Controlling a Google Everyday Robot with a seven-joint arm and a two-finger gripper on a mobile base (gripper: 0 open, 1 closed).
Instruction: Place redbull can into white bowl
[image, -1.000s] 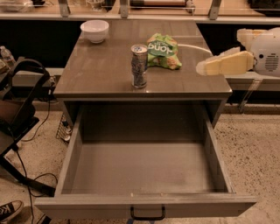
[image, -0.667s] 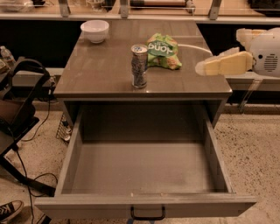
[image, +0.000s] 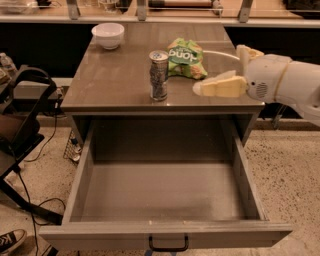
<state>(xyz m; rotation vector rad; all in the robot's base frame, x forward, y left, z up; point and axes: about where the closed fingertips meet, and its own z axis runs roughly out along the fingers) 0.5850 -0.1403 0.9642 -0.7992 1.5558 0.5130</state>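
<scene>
Next, my gripper goes to the redbull can's upper half (image: 159, 70), just below its top, and closes there.
The redbull can (image: 158, 76) stands upright near the front edge of the grey cabinet top (image: 112, 80), about at its middle. The white bowl (image: 108, 35) sits at the top's far left corner, well apart from the can and empty. My gripper (image: 210, 87) reaches in from the right, low over the front right of the top. Its tip points left at the can, a short gap away and not touching it. It holds nothing.
A green snack bag (image: 184, 59) lies just behind and to the right of the can, between it and my arm (image: 290, 85). The cabinet's large drawer (image: 165, 235) stands pulled open below, empty. A black chair (image: 20, 125), cables and a shoe (image: 10, 240) are at the left.
My gripper has moved left and slightly down, closing most of the gap to the can. The can, bowl and bag have not moved.
</scene>
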